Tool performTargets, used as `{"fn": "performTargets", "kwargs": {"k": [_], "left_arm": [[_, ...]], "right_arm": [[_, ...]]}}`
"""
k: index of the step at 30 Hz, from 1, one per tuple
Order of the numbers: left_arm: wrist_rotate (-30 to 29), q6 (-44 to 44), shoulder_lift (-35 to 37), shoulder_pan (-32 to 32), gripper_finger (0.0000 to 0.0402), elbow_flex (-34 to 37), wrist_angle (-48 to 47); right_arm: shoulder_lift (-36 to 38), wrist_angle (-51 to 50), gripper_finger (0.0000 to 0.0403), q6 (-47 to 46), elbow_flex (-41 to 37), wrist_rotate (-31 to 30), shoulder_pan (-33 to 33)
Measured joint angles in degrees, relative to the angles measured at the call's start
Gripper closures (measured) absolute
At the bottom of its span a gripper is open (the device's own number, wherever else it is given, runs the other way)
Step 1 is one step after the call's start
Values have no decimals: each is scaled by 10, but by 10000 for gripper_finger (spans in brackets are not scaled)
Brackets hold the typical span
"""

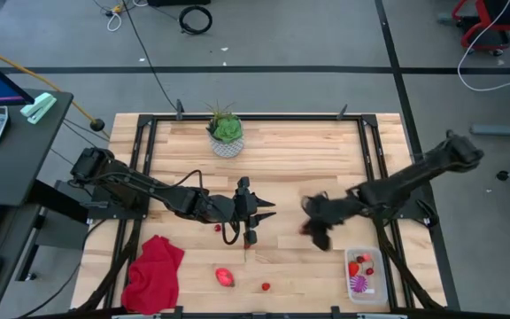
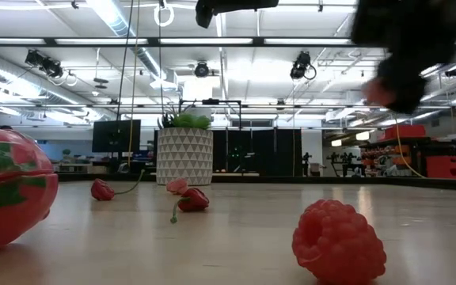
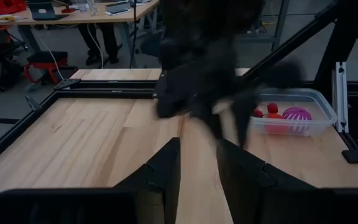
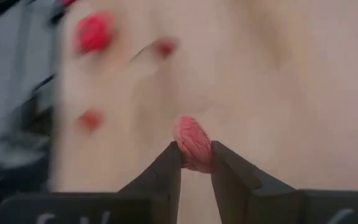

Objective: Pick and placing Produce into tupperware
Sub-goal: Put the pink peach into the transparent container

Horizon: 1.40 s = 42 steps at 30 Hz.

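Note:
My right gripper needs to let go of the small pink-red berry beside the purple ribbed ball in the clear tupperware (image 1: 366,276).
My right gripper (image 1: 312,229) hangs over the table's middle right and is shut on a small pink-red berry (image 4: 192,144). It shows blurred and high up in the low view (image 2: 402,75). My left gripper (image 1: 251,232) is open and empty over the table's middle, and its fingers (image 3: 166,171) point toward the right arm. The clear tupperware (image 1: 367,275) stands at the near right, with red pieces and the purple ribbed ball (image 3: 297,116) inside. The red-pink oval piece (image 1: 226,277) and small red pieces (image 1: 266,286) (image 1: 218,228) lie on the table. My right gripper pinches the berry's two sides (image 4: 184,151) between its two fingertips, only at their free ends. The fingers come from above, slanting down. The berry is lifted clear of the table, and it shows as a pink spot under the blurred gripper in the low view (image 2: 378,93).
A green plant in a white patterned pot (image 1: 226,135) stands at the far middle. A red cloth (image 1: 155,271) lies at the near left. A raspberry-like piece (image 2: 339,241) and small red pieces (image 2: 192,199) lie near the low camera. Black frame rails (image 1: 144,151) line the table.

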<state>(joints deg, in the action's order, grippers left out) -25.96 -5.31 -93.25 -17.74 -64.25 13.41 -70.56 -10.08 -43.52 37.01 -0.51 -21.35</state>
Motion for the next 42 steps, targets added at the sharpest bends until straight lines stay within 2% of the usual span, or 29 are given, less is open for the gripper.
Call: {"fn": "performTargets", "kwargs": {"k": [4, 8, 13, 18, 22, 26, 30, 35, 42], "left_arm": [[0, 0, 0, 0, 292, 0, 0], [0, -4, 0, 0, 292, 0, 0], [0, -15, 0, 0, 292, 0, 0], [0, -16, 0, 0, 292, 0, 0], [0, -16, 0, 0, 292, 0, 0], [0, -19, 0, 0, 292, 0, 0], [0, -20, 0, 0, 292, 0, 0], [0, -20, 0, 0, 292, 0, 0], [0, -20, 0, 0, 292, 0, 0]], "right_arm": [[69, -47, 322, -116, 0, 22, -101], [102, -49, 320, -209, 0, -18, -224], [88, -51, 320, -334, 0, -81, -348], [58, -57, 320, -438, 0, -111, -425], [43, -107, 319, -501, 0, -117, -446], [43, -206, 317, -569, 0, -74, -449], [43, -281, 316, -596, 0, -41, -448], [43, -266, 303, -573, 0, -36, -448], [43, -259, 250, -565, 0, -37, -448]]}}
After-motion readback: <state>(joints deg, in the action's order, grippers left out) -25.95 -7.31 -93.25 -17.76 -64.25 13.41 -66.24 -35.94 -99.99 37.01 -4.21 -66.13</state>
